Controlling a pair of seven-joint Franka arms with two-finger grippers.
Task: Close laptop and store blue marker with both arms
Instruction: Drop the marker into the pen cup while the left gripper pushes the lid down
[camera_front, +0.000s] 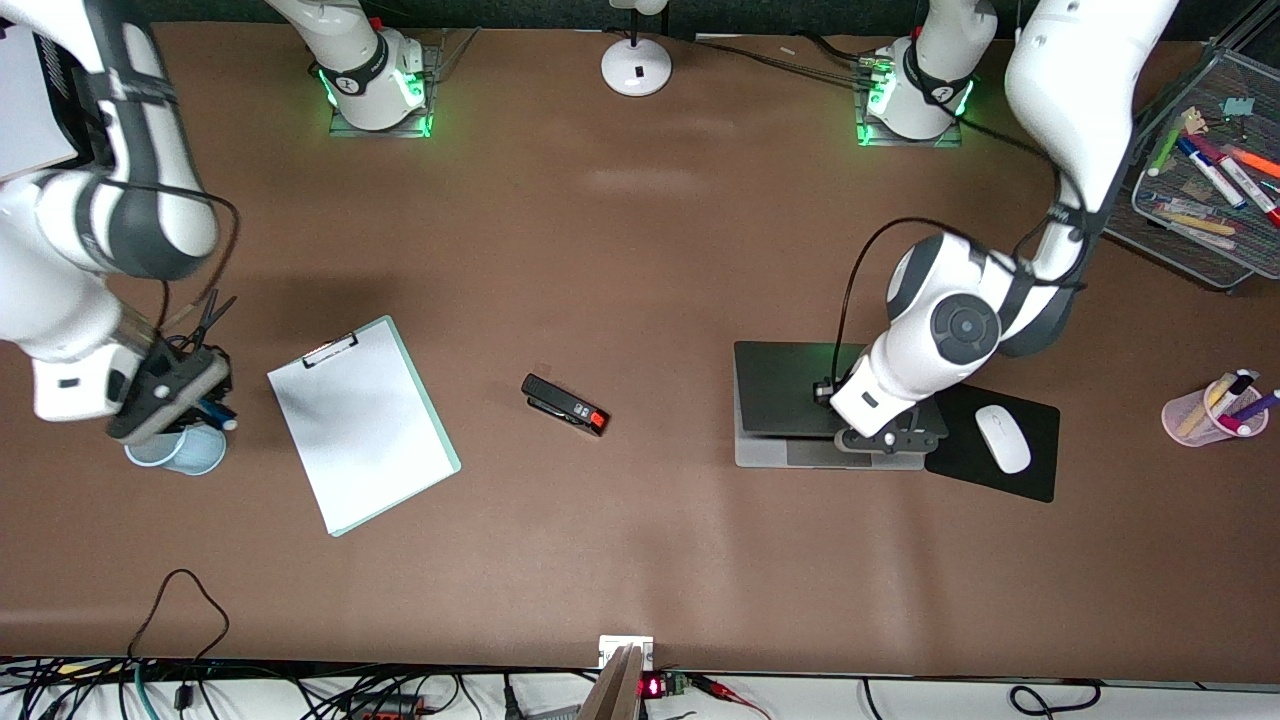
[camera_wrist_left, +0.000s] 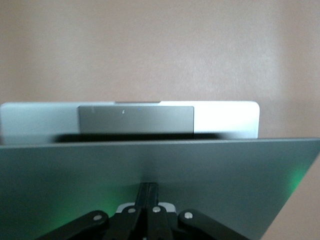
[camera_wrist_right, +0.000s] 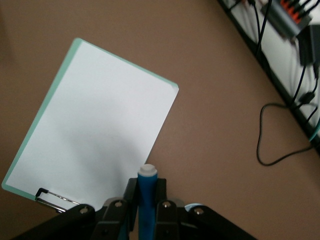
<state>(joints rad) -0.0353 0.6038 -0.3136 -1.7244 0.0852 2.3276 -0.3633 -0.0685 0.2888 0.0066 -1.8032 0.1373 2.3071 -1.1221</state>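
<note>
The robot's right gripper needs to let go of the blue marker inside the light blue cup (camera_front: 175, 443) beside the clipboard.
The silver-grey laptop (camera_front: 800, 455) lies toward the left arm's end of the table, its lid (camera_front: 790, 385) lowered far down with a narrow gap over the base. My left gripper (camera_front: 888, 440) is shut, with its fingertips (camera_wrist_left: 148, 192) pressed on the lid. The left wrist view shows the lid (camera_wrist_left: 225, 180) and the trackpad (camera_wrist_left: 135, 119) past its edge. My right gripper (camera_front: 205, 405) is shut on the blue marker (camera_front: 218, 414) and holds it over a light blue cup (camera_front: 185, 450). The marker (camera_wrist_right: 147, 192) sits between the fingers with its whitish end out.
A clipboard with white paper (camera_front: 362, 422) lies beside the cup. A black stapler (camera_front: 565, 404) is mid-table. A black mouse pad (camera_front: 1035, 478) with a white mouse (camera_front: 1003, 438) lies beside the laptop. A pink pen cup (camera_front: 1205, 415), a mesh tray (camera_front: 1180, 235) and a lamp base (camera_front: 636, 66) stand around.
</note>
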